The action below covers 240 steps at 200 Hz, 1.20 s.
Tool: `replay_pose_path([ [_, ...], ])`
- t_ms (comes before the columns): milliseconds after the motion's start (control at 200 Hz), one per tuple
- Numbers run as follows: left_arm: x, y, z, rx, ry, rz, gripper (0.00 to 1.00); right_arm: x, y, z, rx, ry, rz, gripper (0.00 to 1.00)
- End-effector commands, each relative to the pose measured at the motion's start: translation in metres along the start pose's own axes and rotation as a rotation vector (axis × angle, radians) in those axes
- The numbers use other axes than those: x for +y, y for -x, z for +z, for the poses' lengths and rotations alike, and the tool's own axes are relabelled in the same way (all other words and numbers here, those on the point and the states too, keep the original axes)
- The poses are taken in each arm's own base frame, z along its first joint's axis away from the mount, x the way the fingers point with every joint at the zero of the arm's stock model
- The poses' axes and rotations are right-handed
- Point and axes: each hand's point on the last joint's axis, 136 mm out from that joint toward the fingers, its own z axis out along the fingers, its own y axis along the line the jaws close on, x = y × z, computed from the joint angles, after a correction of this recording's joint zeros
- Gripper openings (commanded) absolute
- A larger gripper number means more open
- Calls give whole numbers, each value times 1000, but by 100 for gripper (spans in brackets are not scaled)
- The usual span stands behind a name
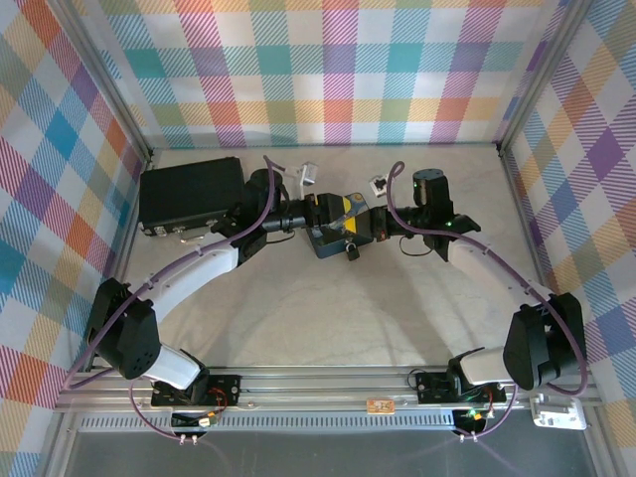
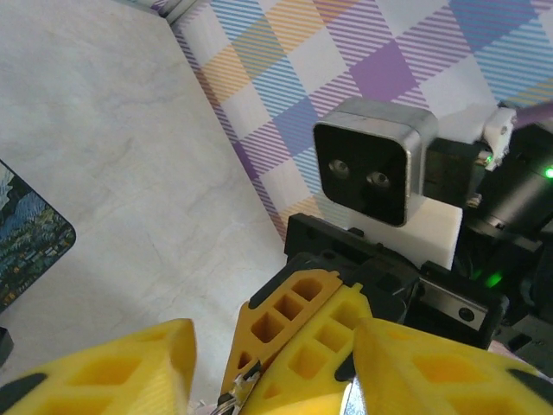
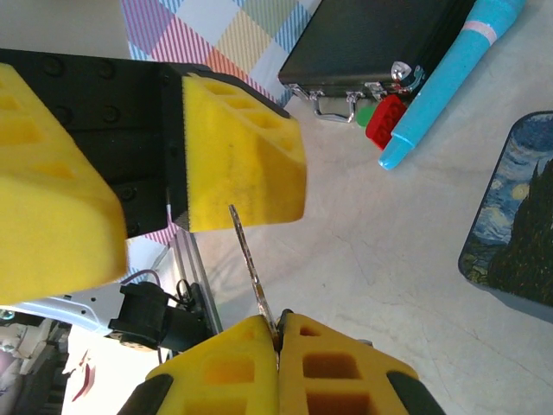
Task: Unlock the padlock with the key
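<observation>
My right gripper will open and take the key's head again straighter while my left gripper pinches its blade (image 3: 246,252), because the key leans at an angle in my right gripper's fingers.
The thin grey-brown key (image 3: 253,268) sticks up out of my right gripper (image 3: 278,333), which is shut on its head. Its tip reaches the edge of one yellow finger (image 3: 242,156) of my left gripper. My left gripper (image 2: 272,346) is open, and the right gripper's closed yellow fingers (image 2: 302,328) sit between its jaws with the key (image 2: 235,393) showing low down. From above, both grippers (image 1: 333,211) (image 1: 352,223) meet mid-table over the blue box. A small dark object that looks like the padlock (image 1: 352,253) lies at the box's near edge.
The Starry Night box (image 3: 514,216) (image 2: 26,233) lies flat under the grippers. A black case (image 1: 191,194) (image 3: 371,43) sits at the back left, with a light-blue cylinder (image 3: 449,78) and a red piece (image 3: 384,121) beside it. Plaid walls (image 1: 328,70) enclose the table.
</observation>
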Motion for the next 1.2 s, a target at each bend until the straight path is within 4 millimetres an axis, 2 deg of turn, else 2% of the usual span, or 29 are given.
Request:
replay_pose_path([
  [0, -16, 5, 4, 4, -53, 42, 42, 10, 7, 0, -7, 41, -1, 0],
  [270, -8, -1, 6, 12, -42, 26, 27, 11, 8, 2, -12, 65, 27, 0],
  [340, -8, 0, 7, 10, -42, 28, 15, 11, 8, 2, -10, 69, 29, 0],
  [400, -8, 1, 5, 3, -33, 30, 0, 10, 8, 3, -8, 66, 34, 0],
  [445, -6, 2, 5, -3, -24, 32, 0, 9, 8, 2, -14, 58, 36, 0],
  [595, -3, 4, 2, -23, 1, 34, 0, 5, 14, -11, -84, 20, 41, 30],
  [680, -5, 4, 1, -28, -6, 31, 0, 5, 18, -20, -148, 23, 38, 38],
  [990, -11, 4, -1, -46, -32, 17, 0, 7, 25, -21, -264, 117, 43, 39],
  [1195, -13, 3, 2, -39, -41, 7, 0, 12, 27, -17, -282, 159, 18, 40],
])
